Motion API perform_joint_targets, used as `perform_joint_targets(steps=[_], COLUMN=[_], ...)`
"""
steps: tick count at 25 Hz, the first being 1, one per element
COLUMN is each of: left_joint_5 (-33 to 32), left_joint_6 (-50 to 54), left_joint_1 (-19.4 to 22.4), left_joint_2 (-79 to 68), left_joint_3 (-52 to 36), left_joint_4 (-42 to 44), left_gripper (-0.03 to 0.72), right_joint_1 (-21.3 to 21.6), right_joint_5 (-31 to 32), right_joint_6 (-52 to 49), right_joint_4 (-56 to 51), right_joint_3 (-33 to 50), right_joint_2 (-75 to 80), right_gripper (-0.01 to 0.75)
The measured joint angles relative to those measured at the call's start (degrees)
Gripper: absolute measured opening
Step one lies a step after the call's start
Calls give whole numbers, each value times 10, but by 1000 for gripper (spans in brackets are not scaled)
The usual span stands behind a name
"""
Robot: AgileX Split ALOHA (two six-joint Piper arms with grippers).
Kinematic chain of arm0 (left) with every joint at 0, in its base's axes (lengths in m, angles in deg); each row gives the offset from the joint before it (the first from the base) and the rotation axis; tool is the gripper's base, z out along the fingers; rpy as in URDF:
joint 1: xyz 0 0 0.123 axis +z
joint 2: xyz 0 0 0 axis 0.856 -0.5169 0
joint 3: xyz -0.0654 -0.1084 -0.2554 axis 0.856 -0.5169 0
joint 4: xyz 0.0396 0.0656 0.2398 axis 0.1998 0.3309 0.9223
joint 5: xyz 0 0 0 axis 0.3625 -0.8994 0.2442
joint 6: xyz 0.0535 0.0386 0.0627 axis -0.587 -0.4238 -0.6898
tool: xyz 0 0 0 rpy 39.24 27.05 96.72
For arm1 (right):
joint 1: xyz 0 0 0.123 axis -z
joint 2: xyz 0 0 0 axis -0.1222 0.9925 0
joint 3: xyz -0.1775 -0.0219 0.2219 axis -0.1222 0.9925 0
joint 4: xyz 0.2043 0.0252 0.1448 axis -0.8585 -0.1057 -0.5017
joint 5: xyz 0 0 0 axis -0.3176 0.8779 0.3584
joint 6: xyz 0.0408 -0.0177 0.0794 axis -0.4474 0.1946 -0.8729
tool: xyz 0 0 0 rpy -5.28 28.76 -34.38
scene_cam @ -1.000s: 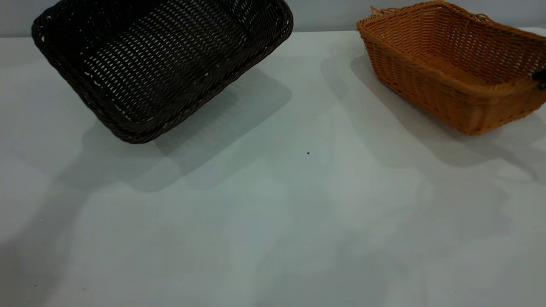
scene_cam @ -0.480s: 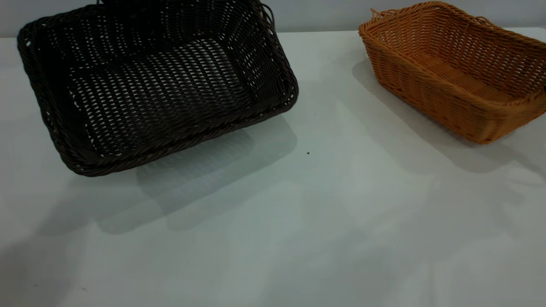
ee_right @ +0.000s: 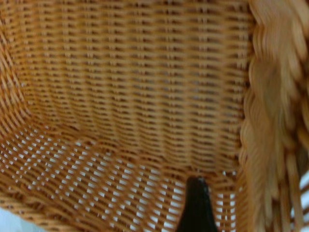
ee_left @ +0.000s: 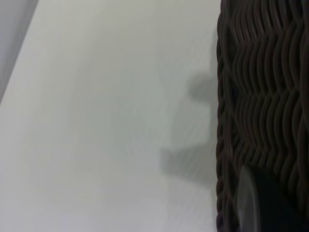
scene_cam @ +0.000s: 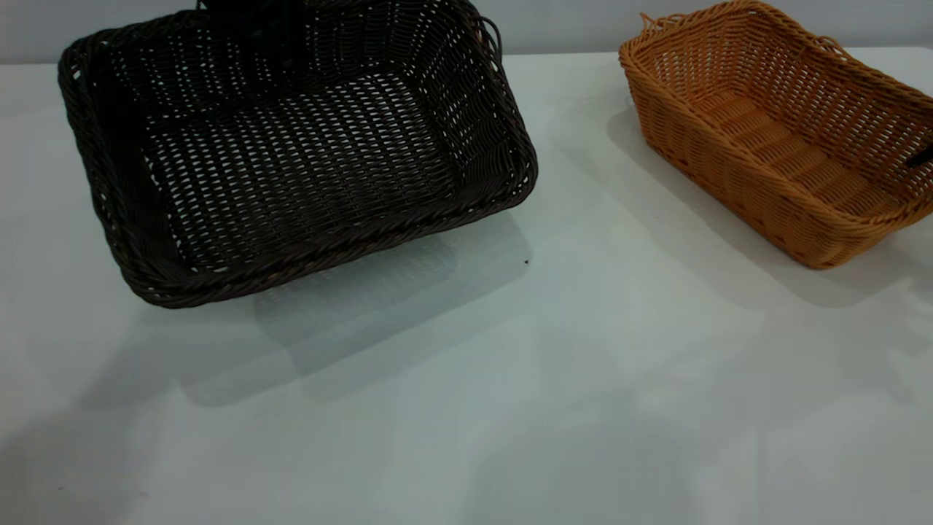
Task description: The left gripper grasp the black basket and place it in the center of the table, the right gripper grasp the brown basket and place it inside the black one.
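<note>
The black basket, now hanging tilted above the table, will be let go by my left gripper on the bare white tabletop [scene_cam: 434,325] beside the small dark speck.
The black basket [scene_cam: 299,160] hangs tilted above the table [scene_cam: 510,408] at the left, its opening tipped toward the camera. My left gripper [scene_cam: 244,9] grips the basket's far rim and is mostly hidden at the top edge. In the left wrist view one finger [ee_left: 247,203] lies against the dark wicker wall [ee_left: 260,96]. The brown basket [scene_cam: 773,138] is at the far right, tilted. My right gripper [scene_cam: 921,156] is closed on the brown basket's right rim. In the right wrist view a black finger [ee_right: 195,208] is inside the basket beside the braided rim [ee_right: 270,121].
A small dark speck [scene_cam: 526,262] lies near the table's middle. A grey wall [scene_cam: 561,25] runs behind the table's far edge. White tabletop stretches across the front and between the two baskets.
The black basket has come down and to the right, turning its opening more upward. The brown basket has tipped and shifted slightly toward the front right.
</note>
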Motion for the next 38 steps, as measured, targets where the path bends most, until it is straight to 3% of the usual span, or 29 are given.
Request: perform_joint_targets(steps=[4, 7, 9, 11, 14, 19, 23, 32, 35, 38], left_joint_5=[-1, -1, -3, -6, -13, -67, -90, -82, -73, -45], left_joint_6=[0, 0, -2, -22, -108, -355, -488, -479, -446, -411], left_joint_1=[-5, -10, -13, -18, -30, -63, -83, -116, -116, -116], left_joint_2=[0, 0, 0, 0, -2, -29, -57, -78, -81, -81], left_joint_3=[0, 0, 0, 0, 0, 0, 0, 0, 0, 2], left_joint_4=[0, 0, -1, -12, -67, -262, -349, -312, -300, -302], left_gripper=[84, 84, 84, 84, 84, 84, 84, 106, 201, 347], right_joint_1=[0, 0, 0, 0, 1, 1, 1, 0, 0, 0], right_joint_5=[-2, -3, 0, 4, 37, 172, 249, 265, 274, 283], right_joint_6=[3, 5, 17, 31, 43, 15, -6, -17, -18, -19], right_joint_4=[-9, -15, -19, -14, 7, 68, 106, 129, 130, 130], right_joint_3=[-26, -34, -39, -50, -88, -176, -207, -208, -208, -208], right_joint_2=[25, 51, 62, 62, 52, 1, -16, -16, -16, -16], right_gripper=[451, 294, 125, 66, 62, 61, 61, 61, 61, 61])
